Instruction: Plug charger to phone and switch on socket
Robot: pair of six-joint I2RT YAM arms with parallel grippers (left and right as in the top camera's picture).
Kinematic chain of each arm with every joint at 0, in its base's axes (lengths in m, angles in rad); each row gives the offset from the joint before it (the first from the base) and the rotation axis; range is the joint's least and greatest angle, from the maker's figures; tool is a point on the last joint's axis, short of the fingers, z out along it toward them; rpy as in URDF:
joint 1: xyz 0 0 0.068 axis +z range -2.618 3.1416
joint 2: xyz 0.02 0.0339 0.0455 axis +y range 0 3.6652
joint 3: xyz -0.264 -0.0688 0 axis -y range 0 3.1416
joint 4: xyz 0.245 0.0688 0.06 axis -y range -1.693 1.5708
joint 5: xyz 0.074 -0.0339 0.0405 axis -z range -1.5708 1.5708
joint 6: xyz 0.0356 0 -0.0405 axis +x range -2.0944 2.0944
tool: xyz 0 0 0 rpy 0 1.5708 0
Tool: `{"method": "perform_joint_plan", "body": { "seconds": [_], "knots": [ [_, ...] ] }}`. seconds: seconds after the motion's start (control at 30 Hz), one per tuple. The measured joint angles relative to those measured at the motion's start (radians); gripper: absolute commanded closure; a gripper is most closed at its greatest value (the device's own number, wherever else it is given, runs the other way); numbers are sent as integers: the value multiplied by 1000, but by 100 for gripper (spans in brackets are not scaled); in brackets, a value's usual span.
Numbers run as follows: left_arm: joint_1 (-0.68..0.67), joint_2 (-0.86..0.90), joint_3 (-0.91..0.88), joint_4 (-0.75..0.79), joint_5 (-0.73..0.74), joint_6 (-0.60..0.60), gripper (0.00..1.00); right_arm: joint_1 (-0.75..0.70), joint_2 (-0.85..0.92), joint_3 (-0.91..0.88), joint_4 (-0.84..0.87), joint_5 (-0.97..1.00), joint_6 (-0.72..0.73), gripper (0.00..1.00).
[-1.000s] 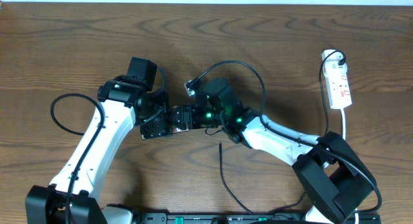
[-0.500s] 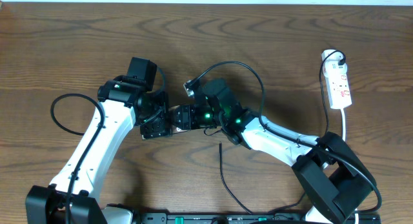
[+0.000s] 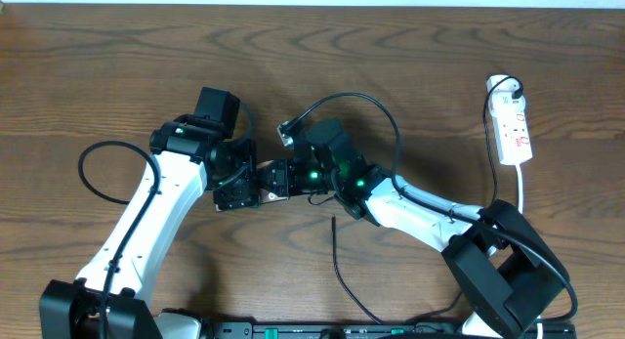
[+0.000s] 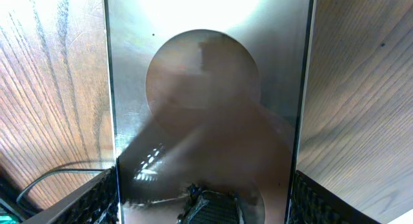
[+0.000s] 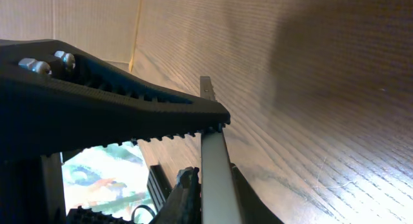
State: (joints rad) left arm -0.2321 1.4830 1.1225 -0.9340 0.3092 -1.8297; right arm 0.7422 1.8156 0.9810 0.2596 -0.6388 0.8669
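My left gripper is across the long edges of the phone. It should open and take the phone's loose end [image 4: 206, 4] across its thickness while my right gripper holds the phone.
The phone [image 3: 266, 180] is a bronze-grey slab held between both grippers at the table's middle. My left gripper [image 3: 234, 183] is shut on the phone's long edges. In the left wrist view the phone's face [image 4: 206, 121] fills the frame between the left gripper's fingers [image 4: 203, 201]. My right gripper [image 3: 285, 178] is shut on the phone's other end. The right wrist view shows the phone edge-on [image 5: 215, 162] between the right gripper's fingers [image 5: 216, 201]. The charger [image 3: 339, 266] lies loose on the table, its tip below the right gripper. The socket [image 3: 513, 129] lies at the far right.
The socket's white cord [image 3: 522, 188] runs down toward the right arm's base [image 3: 503, 271]. A thick black robot cable [image 3: 366, 109] loops above the right wrist. Another [image 3: 93, 173] loops left of the left arm. The left gripper's toothed finger [image 5: 97, 114] crosses the right wrist view.
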Motion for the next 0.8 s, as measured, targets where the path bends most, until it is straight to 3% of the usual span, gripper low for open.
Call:
{"method": "perform_joint_plan", "body": {
  "seconds": [0.2, 0.27, 0.33, 0.43, 0.6, 0.8],
  "knots": [
    [2, -2, -2, -3, -11, -3, 92, -1, 12, -4, -20, 20, -4, 99],
    [-2, -1, -2, 2, 0, -3, 83, -1, 12, -4, -16, 28, -4, 99],
    [-5, -1, -2, -2, 2, -3, 53, -1, 12, -4, -16, 33, -4, 99],
    [-5, -1, -2, 0, 7, -7, 40, -1, 14, -4, -15, 34, -4, 99],
    [-3, -1, -2, 0, 10, 24, 28, -5, 14, -4, -16, 33, -4, 99],
    [79, -10, -2, 0, 82, 197, 23, -56, 14, -4, -24, 31, -4, 99]
  ]
}}
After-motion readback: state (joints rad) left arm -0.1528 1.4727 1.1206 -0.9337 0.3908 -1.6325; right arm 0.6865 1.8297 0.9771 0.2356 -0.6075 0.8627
